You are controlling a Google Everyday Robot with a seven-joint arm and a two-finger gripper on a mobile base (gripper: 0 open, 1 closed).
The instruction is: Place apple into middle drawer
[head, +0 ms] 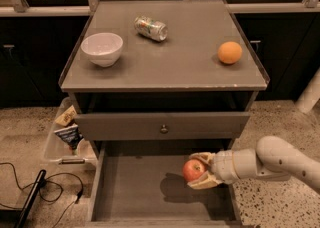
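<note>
Next, I release the red apple on the shadowed patch of the open middle drawer's bare bottom (179, 183).
The red apple (193, 170) is held in my gripper (201, 171), whose pale fingers (202, 184) close around it from the right. It hangs just above the right part of the open middle drawer (135, 192), a wide grey box with a bare floor, and casts a shadow on that floor. My arm (272, 161) reaches in from the right edge.
A closed drawer front with a round knob (163, 129) sits above the open drawer. On the cabinet top (180, 67) stand a white bowl (102, 48), a lying can (151, 27) and an orange (230, 52). A clear bin with snack packets (65, 134) and black cables (35, 192) lie at the left.
</note>
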